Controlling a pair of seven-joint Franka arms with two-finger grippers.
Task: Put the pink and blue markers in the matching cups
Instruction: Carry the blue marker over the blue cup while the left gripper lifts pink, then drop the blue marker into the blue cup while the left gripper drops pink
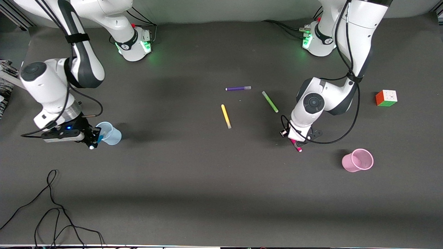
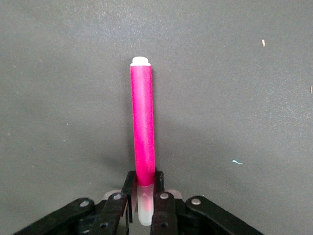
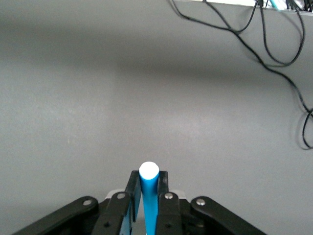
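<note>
The robot's left gripper should release the pink marker inside the light pink cup [image 1: 357,157], with the marker's capped end up against the cup's rim. The pink marker is now low over the table.
My right gripper [image 1: 93,140] is shut on the sky-blue marker [image 1: 100,139], right beside the rim of the translucent pale blue cup [image 1: 110,133], which stands at the right arm's end of the table. In the right wrist view the blue marker [image 3: 148,198] sticks out between the fingers [image 3: 165,205], white tip foremost. My left gripper [image 1: 297,143] is shut on the magenta-pink marker [image 1: 297,148], low over the table some way from the light pink cup [image 1: 358,160]. In the left wrist view the gripper [image 2: 145,198] clamps the pink marker [image 2: 143,127] at its pale cap end.
A purple pen [image 1: 238,88], a green pen [image 1: 270,101] and a yellow pen [image 1: 226,116] lie mid-table. A colour cube [image 1: 386,98] sits toward the left arm's end. Loose black cables [image 1: 52,207] lie near the front edge at the right arm's end.
</note>
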